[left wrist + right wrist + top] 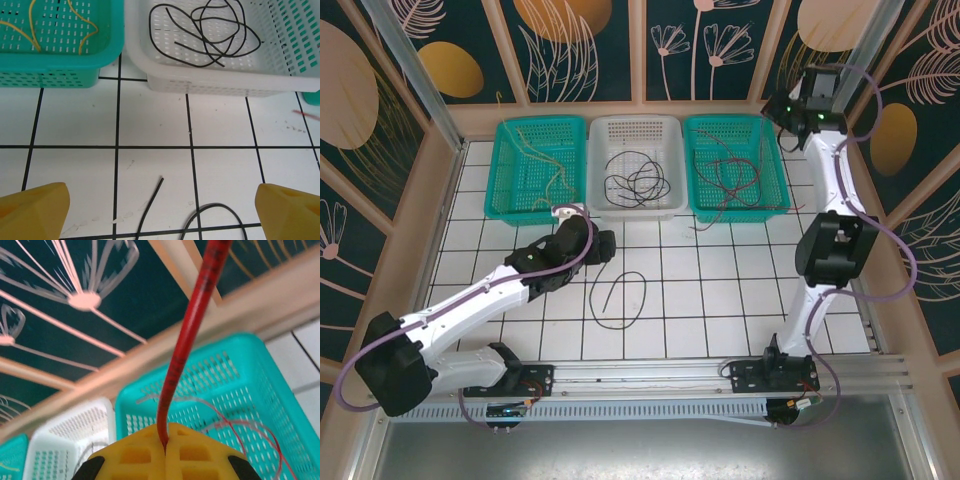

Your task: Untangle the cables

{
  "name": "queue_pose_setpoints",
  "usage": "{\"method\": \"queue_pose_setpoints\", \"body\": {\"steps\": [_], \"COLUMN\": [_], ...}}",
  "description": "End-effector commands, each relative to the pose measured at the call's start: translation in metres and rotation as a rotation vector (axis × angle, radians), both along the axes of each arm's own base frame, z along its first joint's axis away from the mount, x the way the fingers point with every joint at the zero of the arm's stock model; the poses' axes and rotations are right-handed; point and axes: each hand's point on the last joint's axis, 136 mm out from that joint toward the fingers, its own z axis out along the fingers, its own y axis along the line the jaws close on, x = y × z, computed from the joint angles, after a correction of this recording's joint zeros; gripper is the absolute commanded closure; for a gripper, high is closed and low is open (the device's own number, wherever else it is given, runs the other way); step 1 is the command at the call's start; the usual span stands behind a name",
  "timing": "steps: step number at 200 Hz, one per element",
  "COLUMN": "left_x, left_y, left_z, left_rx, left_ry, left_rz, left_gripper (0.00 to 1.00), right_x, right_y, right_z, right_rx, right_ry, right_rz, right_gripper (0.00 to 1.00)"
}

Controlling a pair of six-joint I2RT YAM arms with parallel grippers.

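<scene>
I should let go of the red cable with my right gripper on the other red cables in the teal basket (727, 172) (235, 427).
One black cable (621, 298) lies in a loose loop on the tiled table; its free end (156, 191) lies on the tiles, well below my left fingertips. My left gripper (160, 212) (603, 243) is wide open high above the tiles, and it hovers before the white basket. More black cables (215, 30) lie coiled in the white basket (215, 82). Yellow cables (34, 27) lie in the left teal basket (510, 195). My right gripper (165, 444) is shut on a red cable (192, 325), held high over the right teal basket (260, 380), where more red cables (730, 175) rest. The right gripper (785, 112) is at that basket's far right corner.
Three baskets stand in a row along the back of the table. Wooden walls with patterned panels (620, 40) enclose the cell. The right arm's elbow (835, 248) hangs over the right side of the table.
</scene>
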Motion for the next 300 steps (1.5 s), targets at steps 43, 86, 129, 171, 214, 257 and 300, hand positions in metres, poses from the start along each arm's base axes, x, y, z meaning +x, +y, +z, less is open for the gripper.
{"method": "queue_pose_setpoints", "body": {"steps": [43,86,129,171,214,257,300], "left_x": [0.004,0.006,0.002,-0.01,-0.022,-0.025,-0.037], "left_y": [0.009,0.018,0.02,0.029,0.023,0.021,0.028], "left_z": [-0.036,-0.033,-0.044,-0.075,-0.107,-0.125,-0.143], "left_rx": [-0.018,-0.04,-0.05,0.008,0.019,0.058,0.161], "left_ry": [0.114,0.108,0.135,0.224,0.332,0.392,0.477], "left_rz": [0.045,0.067,0.066,0.078,0.05,0.025,0.002], "left_gripper": [0.14,0.14,0.13,0.18,0.22,0.3,0.41], "right_x": [0.023,0.02,-0.025,-0.046,-0.052,-0.008,-0.034], "right_y": [0.006,0.019,0.024,0.028,0.03,0.042,0.06], "right_z": [0.029,0.106,0.183,0.227,0.238,0.101,-0.025], "right_rx": [-0.08,-0.036,0.035,0.037,0.052,0.002,-0.09], "right_ry": [-0.059,-0.235,-0.432,-0.526,-0.555,-0.232,0.0], "right_rz": [-0.01,0.041,0.038,0.063,0.067,0.106,0.088], "right_gripper": [1.0,1.0,1.0,1.0,1.0,1.0,1.0]}}
